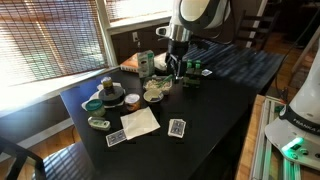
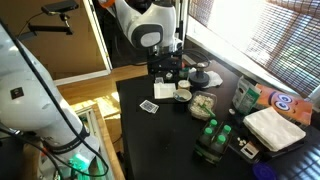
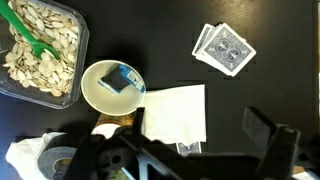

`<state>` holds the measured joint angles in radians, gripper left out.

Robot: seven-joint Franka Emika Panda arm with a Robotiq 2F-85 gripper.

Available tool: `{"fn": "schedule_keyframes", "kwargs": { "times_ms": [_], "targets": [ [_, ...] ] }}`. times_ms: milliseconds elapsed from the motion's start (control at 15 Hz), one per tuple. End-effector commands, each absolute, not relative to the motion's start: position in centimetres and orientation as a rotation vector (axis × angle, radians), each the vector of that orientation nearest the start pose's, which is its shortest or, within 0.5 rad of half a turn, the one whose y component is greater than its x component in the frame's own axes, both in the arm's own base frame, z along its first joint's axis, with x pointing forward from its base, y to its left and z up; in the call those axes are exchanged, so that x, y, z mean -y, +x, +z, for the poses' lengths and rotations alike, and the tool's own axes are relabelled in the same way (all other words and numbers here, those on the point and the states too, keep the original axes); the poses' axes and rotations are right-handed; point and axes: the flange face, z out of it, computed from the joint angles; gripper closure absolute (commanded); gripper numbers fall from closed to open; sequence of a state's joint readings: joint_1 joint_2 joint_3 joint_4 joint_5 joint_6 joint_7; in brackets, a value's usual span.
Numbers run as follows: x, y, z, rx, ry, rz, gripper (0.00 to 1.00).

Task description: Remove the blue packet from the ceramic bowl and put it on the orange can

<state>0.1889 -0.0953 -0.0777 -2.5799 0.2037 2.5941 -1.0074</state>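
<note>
I need to next reach into the ceramic bowl with my gripper and close it on the blue packet's end (image 1: pixel 153 96) (image 3: pixel 135 80) nearest the white napkin.
The cream ceramic bowl (image 3: pixel 100 95) stands on the black table in the wrist view, with the blue packet (image 3: pixel 121 80) lying inside it. In an exterior view the bowl (image 1: pixel 153 97) sits next to the seed container. The orange can (image 1: pixel 133 100) stands just beside the bowl; only a sliver of it (image 3: pixel 110 129) shows behind the gripper body in the wrist view. My gripper (image 3: pixel 170 150) is open and empty. It hangs above the table over the white napkin, to the side of the bowl. It shows in both exterior views (image 1: pixel 172 68) (image 2: pixel 168 68).
A clear container of seeds with a green spoon (image 3: pixel 40 45) is next to the bowl. A white napkin (image 3: pixel 175 112) and playing cards (image 3: pixel 223 48) lie on the table. A teal dish (image 1: pixel 93 104) and a dark cylinder (image 1: pixel 107 87) stand beyond the can.
</note>
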Motion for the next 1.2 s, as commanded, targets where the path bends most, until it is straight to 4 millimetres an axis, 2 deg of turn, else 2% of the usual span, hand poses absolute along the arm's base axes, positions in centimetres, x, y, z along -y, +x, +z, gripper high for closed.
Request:
{"fn": "schedule_keyframes", "kwargs": {
  "times_ms": [0, 267, 667, 867, 1133],
  "targets": [
    [-4.6, 44.5, 30.6, 1.483, -2.731, -0.283, 0.00],
    [-6.4, 45.2, 28.9, 1.788, -2.611, -0.405, 0.00],
    [-8.4, 48.0, 22.9, 2.218, -2.306, -0.410, 0.00],
    [-6.9, 50.0, 19.9, 2.316, -2.234, -0.375, 0.00],
    [-3.9, 52.5, 18.9, 2.192, -2.349, -0.429, 0.00]
  ]
}}
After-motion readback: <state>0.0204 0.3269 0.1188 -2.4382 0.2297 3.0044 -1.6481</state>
